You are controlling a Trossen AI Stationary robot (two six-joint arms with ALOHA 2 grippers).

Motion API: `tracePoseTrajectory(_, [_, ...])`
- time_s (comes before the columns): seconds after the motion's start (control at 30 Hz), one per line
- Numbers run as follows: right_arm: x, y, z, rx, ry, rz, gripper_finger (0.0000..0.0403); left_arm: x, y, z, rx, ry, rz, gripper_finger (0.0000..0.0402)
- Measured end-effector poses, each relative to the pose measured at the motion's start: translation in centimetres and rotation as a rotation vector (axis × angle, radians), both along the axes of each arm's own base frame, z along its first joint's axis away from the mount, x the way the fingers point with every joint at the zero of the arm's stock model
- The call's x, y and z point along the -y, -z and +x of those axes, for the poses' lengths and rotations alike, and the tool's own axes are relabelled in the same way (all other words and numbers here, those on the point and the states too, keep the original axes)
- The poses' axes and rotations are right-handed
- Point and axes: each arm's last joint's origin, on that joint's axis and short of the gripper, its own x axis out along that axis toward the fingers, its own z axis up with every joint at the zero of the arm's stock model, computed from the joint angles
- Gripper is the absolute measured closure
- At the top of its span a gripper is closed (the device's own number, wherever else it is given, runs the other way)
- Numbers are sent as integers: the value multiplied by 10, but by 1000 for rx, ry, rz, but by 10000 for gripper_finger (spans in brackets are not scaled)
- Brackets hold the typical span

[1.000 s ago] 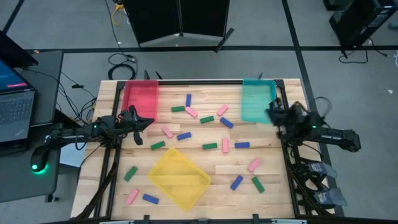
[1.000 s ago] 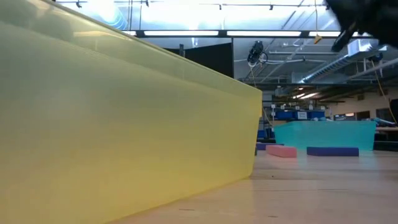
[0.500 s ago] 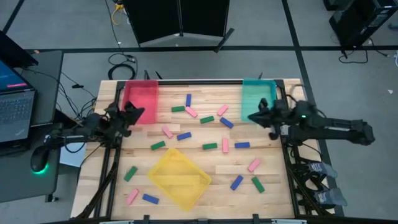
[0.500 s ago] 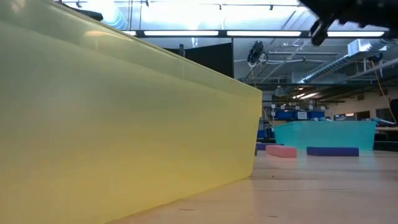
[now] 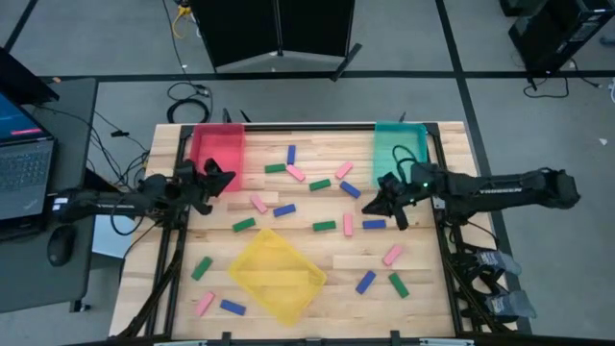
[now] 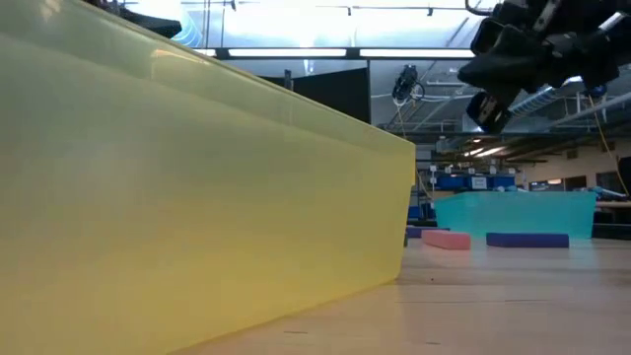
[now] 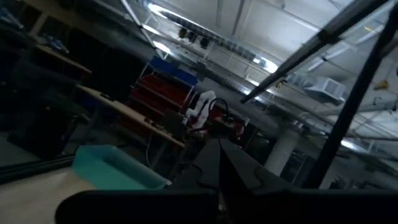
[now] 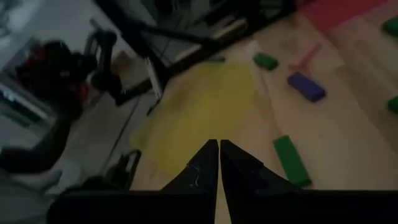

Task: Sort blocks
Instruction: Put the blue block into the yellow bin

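I should next use my right gripper to take hold of the long sides point(image 5: 374, 224) of the blue block just below it, beside the pink block.
Several small pink, green and blue blocks lie scattered flat on the wooden table point(image 5: 423, 259), among them a blue block point(image 5: 374, 224) and a pink block point(image 5: 348, 225). My right gripper point(image 5: 382, 199) is shut and empty. It hovers over the table left of the teal tray point(image 5: 399, 154), above and just beyond that blue block, and also shows in the low view point(image 6: 488, 99). Its wrist view point(image 8: 218, 144) looks down on a green block point(image 8: 291, 160). My left gripper point(image 5: 219, 179) is shut and empty, by the red tray's point(image 5: 216, 149) near right corner.
The yellow tray point(image 5: 274, 274) stands askew on the near middle of the table and fills the left of the low view point(image 6: 197, 197). The red tray is at the far left and the teal tray at the far right. A laptop point(image 5: 24, 154) sits off the table's left side.
My right gripper has moved from beside the teal tray toward the table's left and near edges, out over the blocks, and has come down into the low view. It stays shut and empty. No block has moved.
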Motion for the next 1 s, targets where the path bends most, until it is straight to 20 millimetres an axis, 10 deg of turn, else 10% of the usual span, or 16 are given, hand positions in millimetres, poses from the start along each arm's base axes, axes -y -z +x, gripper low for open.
tracePoseTrajectory(1.0, [-44, 23, 31, -794, 29, -434, 373, -7, -33, 92, -513, -120, 235, 380])
